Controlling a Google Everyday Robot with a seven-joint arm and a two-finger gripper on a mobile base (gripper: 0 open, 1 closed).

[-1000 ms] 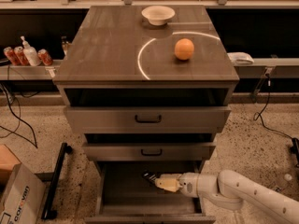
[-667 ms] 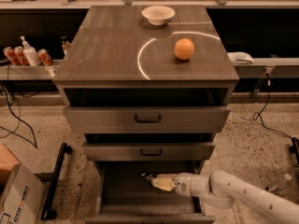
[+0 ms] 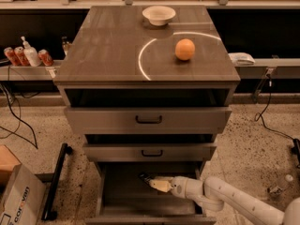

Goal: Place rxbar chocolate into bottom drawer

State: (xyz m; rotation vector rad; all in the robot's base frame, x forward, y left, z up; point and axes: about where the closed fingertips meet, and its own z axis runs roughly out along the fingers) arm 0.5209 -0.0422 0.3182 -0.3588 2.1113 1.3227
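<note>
Next, my gripper releases the rxbar chocolate onto the grey bottom of the bottom drawer, setting it around the middle (image 3: 152,185) towards the back.
The bottom drawer (image 3: 123,195) stands pulled open at the foot of the grey cabinet, its floor plain grey. My gripper (image 3: 153,182) reaches into it from the right on a white arm (image 3: 220,198). Its pale fingers (image 3: 161,186) are shut on the rxbar chocolate (image 3: 143,176). Only the bar's dark end shows, sticking out to the left of the fingertips. The bar hangs over the middle of the drawer floor towards the back. Whether it touches the floor I cannot tell.
The top drawer (image 3: 149,120) and the middle drawer (image 3: 151,152) above are partly open and overhang the bottom one. An orange (image 3: 185,49) and a white bowl (image 3: 159,15) sit on the cabinet top. A cardboard box (image 3: 16,201) and a black bar (image 3: 56,182) lie on the floor at left.
My gripper has moved a little to the left inside the bottom drawer, carrying the dark bar with it. The orange, the bowl and the drawers have not moved.
</note>
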